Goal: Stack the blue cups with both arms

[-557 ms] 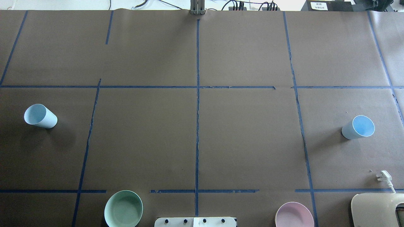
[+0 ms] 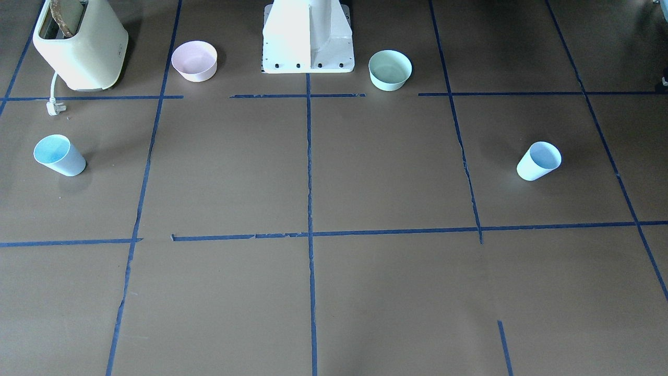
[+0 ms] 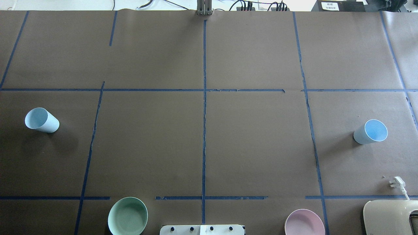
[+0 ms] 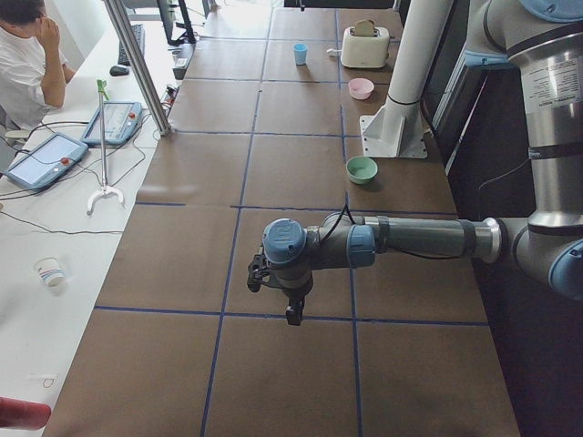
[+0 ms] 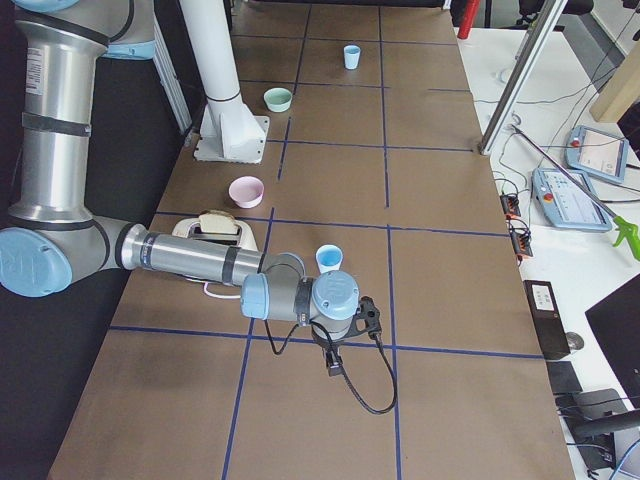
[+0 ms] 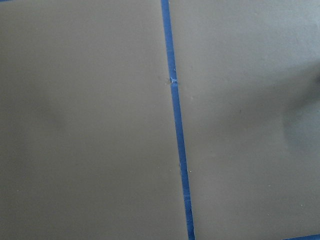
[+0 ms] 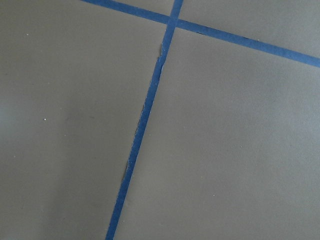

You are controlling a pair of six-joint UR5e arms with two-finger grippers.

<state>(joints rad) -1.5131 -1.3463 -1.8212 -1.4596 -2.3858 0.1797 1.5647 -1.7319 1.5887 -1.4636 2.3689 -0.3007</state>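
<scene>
Next, I close my left gripper on the upper rim (image 2: 543,143) of the pale-blue cup nearer the mint-green bowl, far from the cream toaster.
Two pale-blue cups stand upright and far apart on the brown table. One cup (image 3: 41,120) is at the far left of the overhead view (image 2: 539,161). The other cup (image 3: 370,131) is at the far right (image 2: 59,155) (image 5: 328,258). Neither arm shows in the overhead view, and only a sliver of the left arm shows at the right edge of the front view. My left gripper (image 4: 292,314) shows in the left side view and just at the right edge of the front view, held well above the table. My right gripper (image 5: 335,364) shows only in the right side view, just in front of the right cup. I cannot tell whether either is open or shut. Both wrist views show only brown paper and blue tape.
A mint-green bowl (image 3: 127,216) and a pink bowl (image 3: 304,223) sit near the white pedestal base (image 3: 201,229). A cream toaster (image 3: 390,217) with a white plug (image 3: 396,182) is at the near right. An operator (image 4: 23,55) sits beyond the table.
</scene>
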